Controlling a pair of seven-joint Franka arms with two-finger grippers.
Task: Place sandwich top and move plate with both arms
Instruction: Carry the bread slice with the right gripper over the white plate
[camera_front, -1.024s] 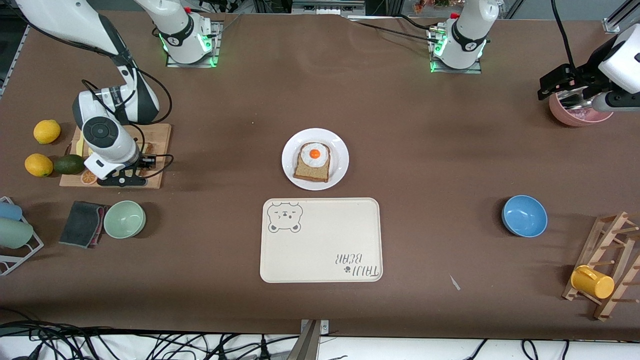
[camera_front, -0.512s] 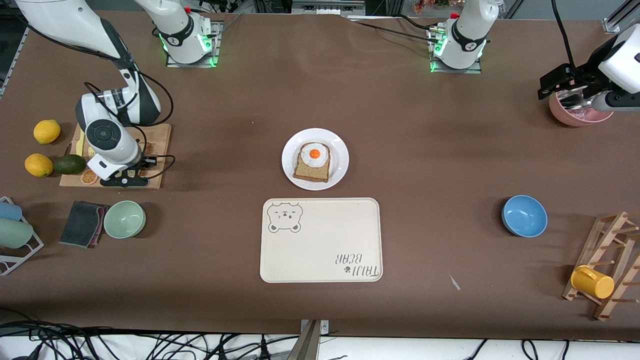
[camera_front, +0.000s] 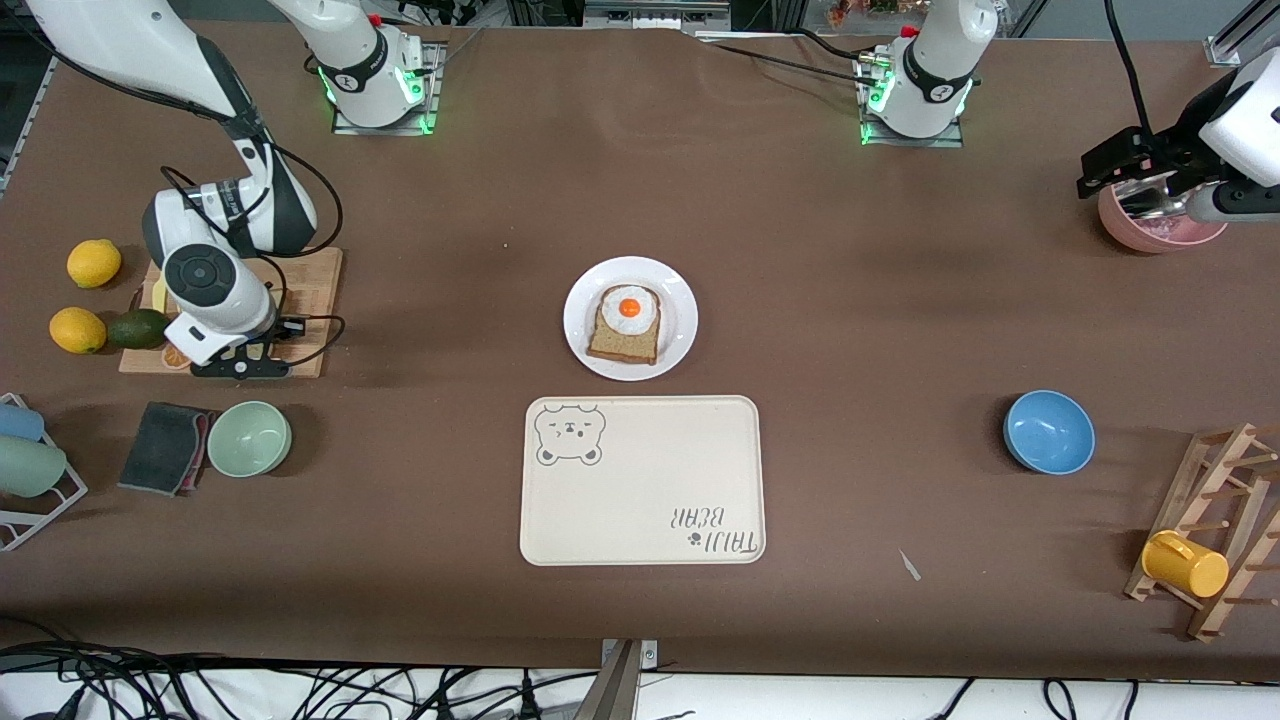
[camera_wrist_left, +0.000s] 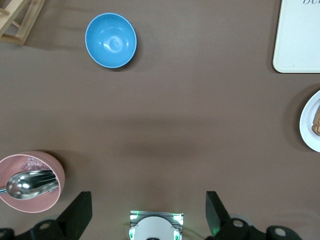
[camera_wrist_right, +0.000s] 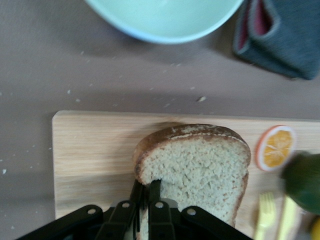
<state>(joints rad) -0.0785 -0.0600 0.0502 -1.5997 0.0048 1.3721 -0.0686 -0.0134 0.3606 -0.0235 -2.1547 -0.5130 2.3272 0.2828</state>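
Observation:
I need to release the sandwich top from my right gripper over the egg that is on the bread slice on the white plate (camera_front: 624, 308).
The sandwich top (camera_wrist_right: 200, 160), a plain tan slice with a darker crust, lies over the wooden cutting board (camera_wrist_right: 90, 150) at the right arm's end of the table. My right gripper (camera_wrist_right: 147, 185) is shut on the slice's edge, and in the front view the right gripper (camera_front: 240, 350) hides the slice. The white plate (camera_front: 675, 345) sits mid-table with an egg-topped bread slice (camera_front: 627, 325) on it. Its rim (camera_wrist_left: 307, 130) also shows in the left wrist view. My left gripper (camera_front: 1130, 170) waits open and empty over the pink bowl (camera_front: 1160, 230).
Two lemons (camera_front: 93, 263), an avocado (camera_front: 138, 328), a green bowl (camera_front: 249, 438) and a dark cloth (camera_front: 165, 447) surround the cutting board (camera_front: 310, 290). The cream bear tray (camera_front: 640, 480) lies nearer the camera than the plate. A blue bowl (camera_front: 1048, 432) and a rack with a yellow mug (camera_front: 1185, 563) stand toward the left arm's end.
My right gripper's fingers have closed on the bread slice, and its wrist has shifted slightly toward the lemons. The left arm has not moved.

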